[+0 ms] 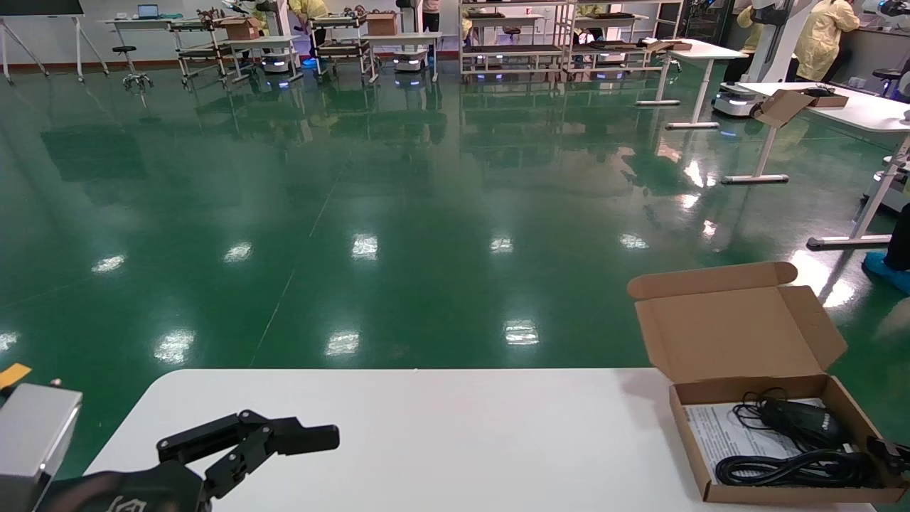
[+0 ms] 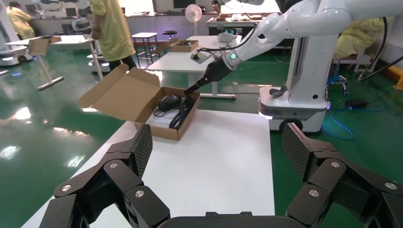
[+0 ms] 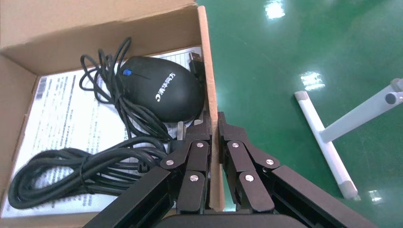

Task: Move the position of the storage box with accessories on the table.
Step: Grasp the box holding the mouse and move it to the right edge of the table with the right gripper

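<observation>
The robot's right gripper will set the storage box down on the white table, slightly in from the edge (image 1: 752,447) nearest the desks.
The storage box (image 1: 732,334), brown cardboard with its flap lid standing open, sits at the table's (image 1: 462,441) far right corner. Inside lie a black mouse (image 1: 800,419), a thicker black cable bundle (image 1: 789,469) and a white printed sheet (image 1: 718,434). My right gripper (image 1: 889,451) is shut on the box's right side wall; in the right wrist view its jaws (image 3: 214,121) pinch the wall (image 3: 206,61) beside the mouse (image 3: 164,90). My left gripper (image 1: 298,441) is open and empty over the table's near left corner, far from the box (image 2: 164,130).
Green floor lies beyond the table's far and right edges. White desks with metal legs (image 1: 846,107) stand to the far right, and shelving and carts line the back wall. Another white robot (image 2: 304,61) stands past the table in the left wrist view.
</observation>
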Robot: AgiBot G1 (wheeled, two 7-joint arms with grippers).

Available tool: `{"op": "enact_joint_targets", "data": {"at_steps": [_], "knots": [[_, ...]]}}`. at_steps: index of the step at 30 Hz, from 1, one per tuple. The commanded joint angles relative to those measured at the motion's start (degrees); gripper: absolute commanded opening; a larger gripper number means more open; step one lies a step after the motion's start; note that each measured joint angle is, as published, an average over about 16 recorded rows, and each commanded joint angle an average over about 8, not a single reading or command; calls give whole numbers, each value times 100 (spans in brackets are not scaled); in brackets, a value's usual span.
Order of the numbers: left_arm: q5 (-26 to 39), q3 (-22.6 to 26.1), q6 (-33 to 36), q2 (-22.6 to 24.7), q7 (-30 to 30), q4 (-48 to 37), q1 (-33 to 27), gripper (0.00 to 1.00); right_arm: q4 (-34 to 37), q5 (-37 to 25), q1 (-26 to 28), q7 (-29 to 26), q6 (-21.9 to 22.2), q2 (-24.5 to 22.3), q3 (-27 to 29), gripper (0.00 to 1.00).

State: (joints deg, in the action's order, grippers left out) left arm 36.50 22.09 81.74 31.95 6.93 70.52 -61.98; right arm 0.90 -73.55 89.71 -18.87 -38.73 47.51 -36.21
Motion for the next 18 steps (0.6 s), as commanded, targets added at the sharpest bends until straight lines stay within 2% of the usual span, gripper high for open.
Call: {"op": "enact_joint_targets", "data": {"at_steps": [1, 11, 13, 18], "knots": [[0, 0, 0, 0, 0, 0, 0, 100, -17, 24, -53, 1, 32, 39, 17, 0], [0, 0, 0, 0, 0, 0, 0, 100, -56, 99, -193, 30, 223, 115, 70, 0], [0, 0, 0, 0, 0, 0, 0, 100, -59, 115, -214, 31, 275, 132, 81, 10], [0, 0, 0, 0, 0, 0, 0, 100, -75, 153, -255, 32, 359, 176, 108, 62]]}}
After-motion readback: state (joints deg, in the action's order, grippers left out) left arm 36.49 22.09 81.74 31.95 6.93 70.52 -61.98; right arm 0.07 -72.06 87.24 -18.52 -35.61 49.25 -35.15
